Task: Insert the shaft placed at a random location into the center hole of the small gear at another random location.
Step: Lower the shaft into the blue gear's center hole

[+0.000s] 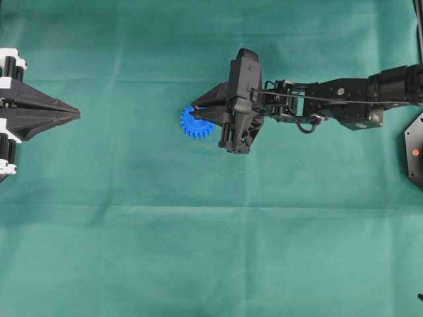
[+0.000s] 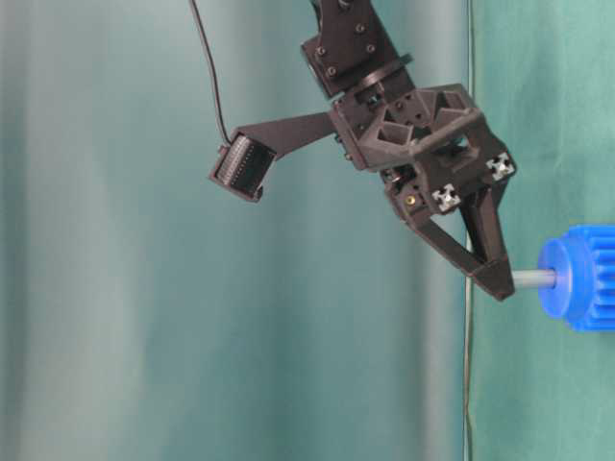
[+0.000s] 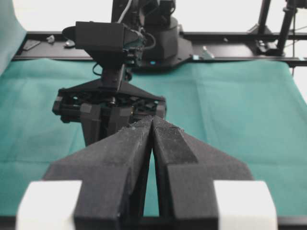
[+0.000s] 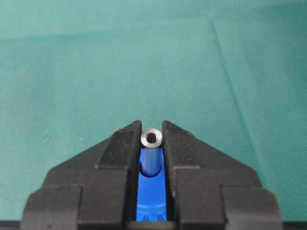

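Note:
My right gripper is going to let go of the silvery shaft upright in the raised middle part of the blue small gear (image 1: 197,116).
The blue small gear (image 1: 191,125) lies on the green cloth near the middle. It also shows at table level (image 2: 582,279) and in the right wrist view (image 4: 152,194). My right gripper (image 1: 196,109) is shut on the silvery shaft (image 4: 152,138) at its fingertips. The shaft (image 2: 531,279) runs from the fingertips (image 2: 497,280) into the gear's raised hub. The center hole is hidden by the shaft standing in it. My left gripper (image 1: 76,114) is shut and empty at the far left, well away from the gear. In the left wrist view (image 3: 152,120) its jaws meet at the tips.
The right arm (image 1: 344,99) stretches in from the right edge over the cloth and also shows in the left wrist view (image 3: 112,72). A black mounting plate (image 1: 415,148) sits at the right edge. A black frame rail (image 3: 225,34) runs along the table's far side.

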`<state>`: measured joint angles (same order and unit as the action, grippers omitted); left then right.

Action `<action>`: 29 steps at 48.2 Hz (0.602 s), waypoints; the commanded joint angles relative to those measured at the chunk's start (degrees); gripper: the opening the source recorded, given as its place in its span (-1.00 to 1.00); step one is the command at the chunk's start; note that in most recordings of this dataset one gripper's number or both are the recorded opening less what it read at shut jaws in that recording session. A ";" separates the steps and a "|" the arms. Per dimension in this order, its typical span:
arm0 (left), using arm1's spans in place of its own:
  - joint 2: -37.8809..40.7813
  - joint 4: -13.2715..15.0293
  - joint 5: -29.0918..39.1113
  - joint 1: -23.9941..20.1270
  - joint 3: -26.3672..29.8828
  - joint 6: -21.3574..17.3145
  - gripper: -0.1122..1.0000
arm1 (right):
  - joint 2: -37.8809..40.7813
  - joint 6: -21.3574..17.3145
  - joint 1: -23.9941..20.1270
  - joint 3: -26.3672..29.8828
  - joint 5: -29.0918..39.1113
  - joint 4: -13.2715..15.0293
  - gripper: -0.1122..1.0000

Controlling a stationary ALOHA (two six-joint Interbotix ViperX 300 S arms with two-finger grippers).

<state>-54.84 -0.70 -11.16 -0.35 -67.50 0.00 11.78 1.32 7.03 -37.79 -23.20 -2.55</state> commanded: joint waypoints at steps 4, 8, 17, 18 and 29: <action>0.44 -0.18 -0.26 -0.09 1.05 0.00 -0.79 | -0.79 0.00 -0.09 0.79 -1.14 -0.18 -0.55; 0.44 -0.09 -0.26 -0.09 1.05 0.00 -0.79 | -0.35 0.00 -0.09 0.79 -1.14 -0.18 -0.55; 0.44 -0.18 -0.26 -0.09 1.05 -0.09 -0.79 | 1.41 -0.09 -0.09 1.05 -1.85 -0.18 -0.55; 0.44 -0.18 -0.26 -0.09 1.05 -0.09 -0.79 | 1.49 -0.09 -0.18 1.05 -1.93 -0.18 -0.55; 0.44 -0.18 -0.26 -0.09 1.05 -0.09 -0.79 | 2.37 -0.09 -0.18 1.14 -2.37 -0.18 -0.55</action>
<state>-54.84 -0.79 -11.16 -0.35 -67.50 0.00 14.77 1.32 6.94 -37.79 -24.70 -2.64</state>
